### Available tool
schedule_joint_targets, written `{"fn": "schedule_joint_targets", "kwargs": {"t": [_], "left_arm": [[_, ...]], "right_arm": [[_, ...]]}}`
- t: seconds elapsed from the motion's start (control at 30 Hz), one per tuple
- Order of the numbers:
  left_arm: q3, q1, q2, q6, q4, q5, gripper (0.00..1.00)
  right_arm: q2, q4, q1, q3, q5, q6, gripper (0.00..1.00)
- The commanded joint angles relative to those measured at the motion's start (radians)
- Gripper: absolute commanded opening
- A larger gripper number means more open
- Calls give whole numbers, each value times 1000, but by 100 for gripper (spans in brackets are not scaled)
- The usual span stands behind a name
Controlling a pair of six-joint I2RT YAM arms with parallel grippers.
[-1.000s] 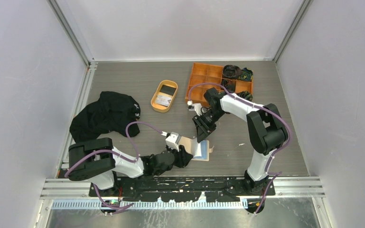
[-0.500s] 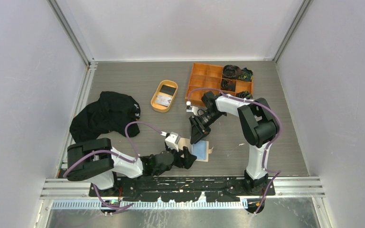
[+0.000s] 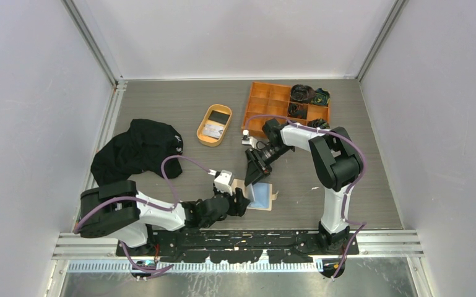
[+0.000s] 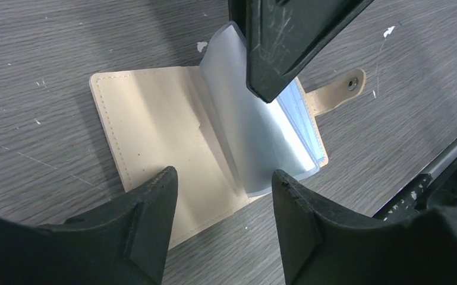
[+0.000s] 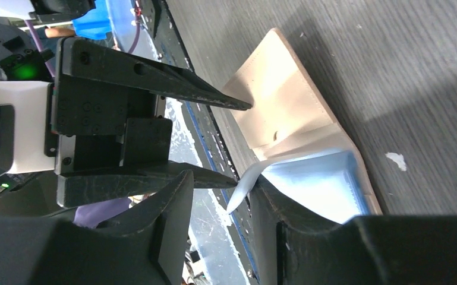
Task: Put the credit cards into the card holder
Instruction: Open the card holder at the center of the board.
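Note:
Next, I pinch the sleeve's edge (image 5: 238,198) with my left gripper and pull it over the beige side first, because a clear sleeve stands up against my right gripper's finger.
The card holder (image 4: 154,124) lies open on the table, beige inside up, snap tab (image 4: 339,89) at its far side. Its clear sleeves look bluish; one sleeve (image 4: 238,119) stands raised. My left gripper (image 4: 224,178) is open just at the holder's near edge, nothing between its fingers. My right gripper (image 5: 217,184) is open over the holder (image 3: 257,195), the raised sleeve's edge (image 5: 243,185) leaning on one finger (image 5: 285,237). A dark credit card (image 3: 219,116) and a light one (image 3: 211,130) lie in the oval tray.
The oval orange-tan tray (image 3: 200,131) stands mid-table. An orange compartment box (image 3: 272,99) with dark items is at the back right. A black cloth (image 3: 137,148) is heaped at the left. The table's front rail (image 4: 446,166) runs close beside the holder.
My left gripper's jaws have spread apart at the holder's near edge. The right gripper has shifted a little left over the holder and its jaws have widened slightly.

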State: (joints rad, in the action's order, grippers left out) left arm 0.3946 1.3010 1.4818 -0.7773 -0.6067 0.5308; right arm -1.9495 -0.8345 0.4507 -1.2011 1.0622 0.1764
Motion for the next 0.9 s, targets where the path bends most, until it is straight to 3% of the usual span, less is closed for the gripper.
{"fn": "schedule_joint_targets", "kwargs": {"t": [0.0,0.27,0.47,0.73,0.87], "left_arm": [[28,-4,-29,22,11,37,60],[-23,-5,-89,44,-83,-50,73],[0,-5,-112,31,12,16,75],[67,-5,-60,2,150,91,65],[60,-4,-64,-2,170,122,48]], "right_arm": [[-4,3,6,-24,94,-9,46],[-47,68,10,-7,155,-83,46],[-59,120,28,3,174,-143,43],[-75,118,42,-4,177,-151,43],[-75,77,44,-19,148,-106,44]]}}
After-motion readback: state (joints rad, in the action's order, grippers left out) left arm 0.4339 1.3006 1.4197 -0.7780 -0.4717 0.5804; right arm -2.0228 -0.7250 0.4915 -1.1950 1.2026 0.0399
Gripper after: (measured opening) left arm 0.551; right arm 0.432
